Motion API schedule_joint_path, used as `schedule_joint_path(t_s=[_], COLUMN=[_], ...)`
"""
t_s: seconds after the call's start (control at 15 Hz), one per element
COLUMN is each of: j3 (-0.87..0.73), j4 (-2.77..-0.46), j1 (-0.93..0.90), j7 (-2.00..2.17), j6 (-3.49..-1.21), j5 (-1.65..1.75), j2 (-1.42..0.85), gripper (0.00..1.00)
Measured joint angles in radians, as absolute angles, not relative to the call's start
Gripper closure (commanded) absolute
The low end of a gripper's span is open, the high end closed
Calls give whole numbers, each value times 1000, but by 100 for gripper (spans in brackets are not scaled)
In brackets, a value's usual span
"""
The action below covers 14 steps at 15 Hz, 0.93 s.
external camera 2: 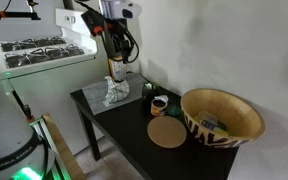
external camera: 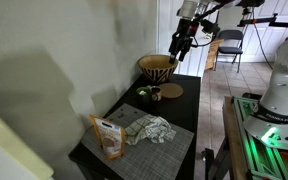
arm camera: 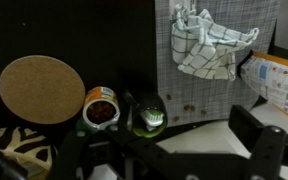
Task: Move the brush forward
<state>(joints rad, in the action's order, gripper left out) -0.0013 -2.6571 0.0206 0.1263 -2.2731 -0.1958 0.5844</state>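
Note:
Next, I move my gripper down to the brush's green and white head (external camera: pixel 142 91) (arm camera: pixel 152 118) at the opening of the black mug and close it there.
The brush (arm camera: pixel 147 113) is small and white with a bright green part. It is in a dark mug on the black table beside the grey placemat's edge, and it shows in both exterior views (external camera: pixel 143 92) (external camera 2: pixel 149 88). My gripper (arm camera: pixel 164 150) is open and empty, held high above the table. In the wrist view the brush lies just ahead of the jaws, towards the left finger. In the exterior views the gripper (external camera: pixel 180 45) (external camera 2: pixel 116 55) hangs well above the table and touches nothing.
A small round can (arm camera: pixel 101 107) sits right beside the mug, and a flat tan disc (arm camera: pixel 41 88) lies past it. A wooden bowl (external camera: pixel 156 67) (external camera 2: pixel 222 115) stands at the table end. A grey placemat (arm camera: pixel 219 85) carries a checked cloth (arm camera: pixel 212 45) and a snack bag (arm camera: pixel 274 75).

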Motion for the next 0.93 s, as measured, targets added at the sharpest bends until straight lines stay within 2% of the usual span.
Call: schedule_joint_path(t_s=[0.13,0.6,0.93], j3=[-49,-38,-85], j4=[-2645,-2640,-2567], j1=[32,35,48], j7=[84,91,86], j6=[-2280,-2300,-2426], j5=[-196,-197,-200], j2=[524,513,321], gripper=[0,0,0])
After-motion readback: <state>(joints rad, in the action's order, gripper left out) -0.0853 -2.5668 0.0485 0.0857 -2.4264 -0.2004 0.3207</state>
